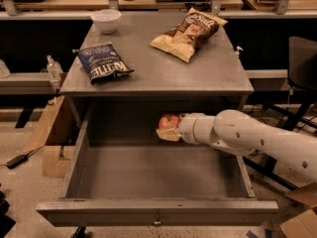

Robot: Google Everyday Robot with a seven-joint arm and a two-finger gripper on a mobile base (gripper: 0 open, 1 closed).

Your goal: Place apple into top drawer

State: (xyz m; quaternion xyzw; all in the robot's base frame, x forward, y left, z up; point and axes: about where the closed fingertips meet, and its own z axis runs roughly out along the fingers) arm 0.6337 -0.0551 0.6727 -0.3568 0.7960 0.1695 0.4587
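The robot's gripper will release the apple on the drawer's bottom near the back (153, 132), about halfway between the sides of the drawer.
The top drawer (153, 211) of the grey cabinet is pulled wide open, its box bare inside, with a small metal knob on its front panel. My gripper (167, 128) reaches in from the right on a white arm and is shut on the small red apple (169, 121). It holds the apple above the back middle of the drawer, just under the cabinet top. The apple sits on a tan finger (168, 134) and is clear of the drawer floor.
On the cabinet top (158, 71) lie a blue chip bag (102, 63) at the left, a brown chip bag (190, 32) at the back right and a white bowl (106, 20) at the back left. Cardboard boxes (49, 138) stand at the left; a black chair (299, 78) at the right.
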